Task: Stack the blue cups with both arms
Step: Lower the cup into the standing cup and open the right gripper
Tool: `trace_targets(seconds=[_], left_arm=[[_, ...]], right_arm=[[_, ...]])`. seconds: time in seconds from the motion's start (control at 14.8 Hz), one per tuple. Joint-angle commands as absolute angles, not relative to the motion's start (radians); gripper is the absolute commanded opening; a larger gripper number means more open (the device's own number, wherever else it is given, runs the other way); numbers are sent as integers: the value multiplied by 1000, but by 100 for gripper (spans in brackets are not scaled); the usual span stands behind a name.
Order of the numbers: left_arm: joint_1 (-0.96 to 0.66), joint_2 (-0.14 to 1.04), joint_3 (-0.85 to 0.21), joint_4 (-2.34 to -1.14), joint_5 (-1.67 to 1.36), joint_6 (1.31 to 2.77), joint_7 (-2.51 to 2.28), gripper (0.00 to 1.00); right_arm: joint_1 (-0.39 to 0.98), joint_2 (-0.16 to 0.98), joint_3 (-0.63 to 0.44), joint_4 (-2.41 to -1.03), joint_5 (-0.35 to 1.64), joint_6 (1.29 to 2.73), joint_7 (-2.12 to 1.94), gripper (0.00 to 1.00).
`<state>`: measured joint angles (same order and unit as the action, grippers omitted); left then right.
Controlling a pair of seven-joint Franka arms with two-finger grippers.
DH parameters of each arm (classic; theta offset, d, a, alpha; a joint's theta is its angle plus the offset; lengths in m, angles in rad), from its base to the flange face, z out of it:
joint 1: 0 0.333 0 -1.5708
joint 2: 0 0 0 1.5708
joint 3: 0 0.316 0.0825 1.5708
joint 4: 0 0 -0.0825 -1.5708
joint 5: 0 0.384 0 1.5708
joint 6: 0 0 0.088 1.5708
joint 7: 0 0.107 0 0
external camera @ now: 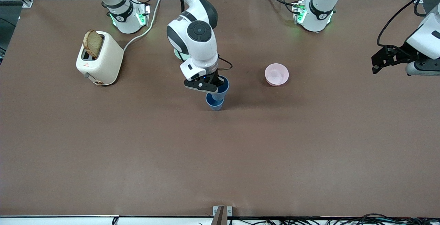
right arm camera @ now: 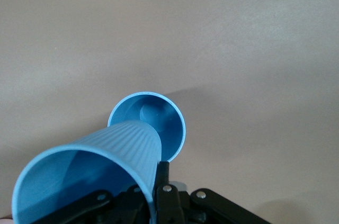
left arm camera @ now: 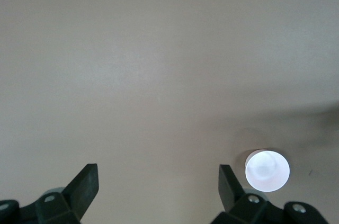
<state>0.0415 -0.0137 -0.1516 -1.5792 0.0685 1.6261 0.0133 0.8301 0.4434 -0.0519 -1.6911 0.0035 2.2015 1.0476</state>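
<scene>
Next, I let go of the tilted blue cup with my right gripper inside the standing blue cup [external camera: 212, 100] [right arm camera: 151, 122] near the middle of the table. The tilted cup is now held over that cup's mouth.
One blue cup [external camera: 215, 103] stands upright on the brown table near its middle. My right gripper [external camera: 211, 86] is shut on the rim of the second blue cup [external camera: 221, 88] and holds it tilted, its base over the standing cup's mouth. In the right wrist view the held cup [right arm camera: 100, 166] fills the near part and the standing cup [right arm camera: 159, 118] opens just past it. My left gripper [external camera: 378, 67] is open and empty, up in the air over the left arm's end of the table; its fingertips [left arm camera: 87, 179] show over bare table.
A pink bowl [external camera: 276, 74] sits between the cups and the left arm's end; it also shows in the left wrist view [left arm camera: 267, 170]. A cream toaster [external camera: 99, 59] with a bread slice stands toward the right arm's end. A pale green bowl [external camera: 179, 55] peeks out under the right arm.
</scene>
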Motion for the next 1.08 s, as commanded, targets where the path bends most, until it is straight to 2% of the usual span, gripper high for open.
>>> trace_targets(seconds=[0.0,1.01], left_arm=[[37,0,-156,-1548,84,1605,26,100],[46,-2,-156,-1549,87,1603,29,100]], right_arm=[[816,448,-49,-1695,-2,2206,1040,0],[785,420,-51,-1692,12,2178,1008,0]])
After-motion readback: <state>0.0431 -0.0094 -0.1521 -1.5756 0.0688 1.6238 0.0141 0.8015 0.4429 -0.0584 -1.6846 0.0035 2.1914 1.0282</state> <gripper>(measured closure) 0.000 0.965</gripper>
